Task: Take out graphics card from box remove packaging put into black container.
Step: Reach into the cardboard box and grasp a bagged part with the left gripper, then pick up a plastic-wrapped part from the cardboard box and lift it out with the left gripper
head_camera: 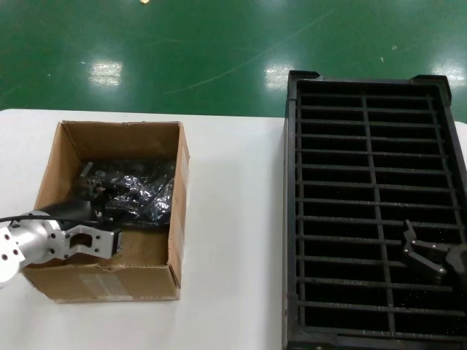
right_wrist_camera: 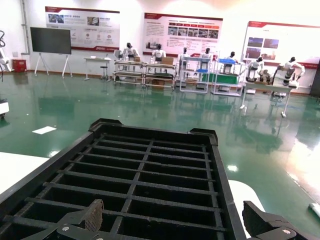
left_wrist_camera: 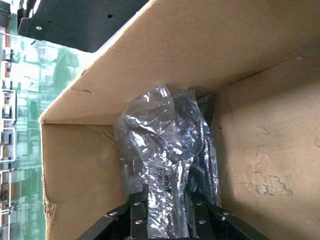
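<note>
I close my right gripper next on the loose end (head_camera: pixel 165 205) of the packaging that faces the black container, while my left gripper holds the packaging.
The brown cardboard box (head_camera: pixel 179 168) stands on the left of the white table. In it lies the crinkly grey-silver packaging (head_camera: pixel 140 192), with a dark shape inside that I take for the graphics card; the card itself is hidden. My left gripper (head_camera: pixel 102 208) reaches into the box from the near side. In the left wrist view its jaws (left_wrist_camera: pixel 167 206) are closed on the packaging (left_wrist_camera: pixel 159 145) against the box wall (left_wrist_camera: pixel 260 150). My right gripper (head_camera: pixel 406 240) is open and empty over the near right part of the black container (head_camera: pixel 290 219), also seen in the right wrist view (right_wrist_camera: pixel 175 217).
The black container (right_wrist_camera: pixel 150 131) fills the right side of the table, its slots all dark. White tabletop (head_camera: pixel 233 219) lies between box and container. Green floor lies beyond the table's far edge.
</note>
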{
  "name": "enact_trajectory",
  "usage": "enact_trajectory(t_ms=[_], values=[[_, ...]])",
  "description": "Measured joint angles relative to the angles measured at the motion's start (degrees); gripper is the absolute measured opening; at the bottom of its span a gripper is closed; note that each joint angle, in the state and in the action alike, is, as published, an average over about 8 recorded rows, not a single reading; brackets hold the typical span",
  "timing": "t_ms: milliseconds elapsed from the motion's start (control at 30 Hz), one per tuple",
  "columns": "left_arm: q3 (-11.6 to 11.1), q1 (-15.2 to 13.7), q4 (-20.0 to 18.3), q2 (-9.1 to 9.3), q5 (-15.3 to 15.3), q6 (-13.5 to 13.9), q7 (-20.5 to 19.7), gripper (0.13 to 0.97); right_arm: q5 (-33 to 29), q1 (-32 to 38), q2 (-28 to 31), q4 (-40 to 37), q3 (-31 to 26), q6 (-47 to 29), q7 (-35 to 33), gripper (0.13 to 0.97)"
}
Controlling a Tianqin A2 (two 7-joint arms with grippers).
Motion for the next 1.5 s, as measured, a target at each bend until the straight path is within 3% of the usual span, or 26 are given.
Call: enact_trajectory(t_ms=[67,200,567,800,967,1167,1500], values=[[0.06,0.21,-0.11,-0.04,-0.09,-0.09,0.01,0.311,0.00,0.00,0.00,0.00,0.00,0.00,0.00,0.966],[0.05,0.30,0.21,-0.04,-0.63,-0.39,0.68,0.311,0.00,0.00,0.00,0.00,0.00,0.00,0.00,0.966],[-0.85,0.35,1.42,0.02,-3.62,-1.66,4.44,0.181,0.00,0.00,0.00,0.00,0.00,0.00,0.00,0.966],[-1.89,1.34,-0.80,-0.63,-5.23,-2.57,5.75,0.143,0.00,0.00,0.00,0.00,0.00,0.00,0.00,0.966],[-3.07,2.98,-6.15,-2.34,-4.18,-3.42,3.42,0.141,0.00,0.00,0.00,0.00,0.00,0.00,0.00,0.966],[-5.58,5.73,-15.09,-5.18,-0.33,-4.18,-2.32,0.140,0.00,0.00,0.00,0.00,0.00,0.00,0.00,0.966],[-12.27,12.69,-30.49,-8.94,6.88,-3.45,-12.00,0.140,0.00,0.00,0.00,0.00,0.00,0.00,0.00,0.966]])
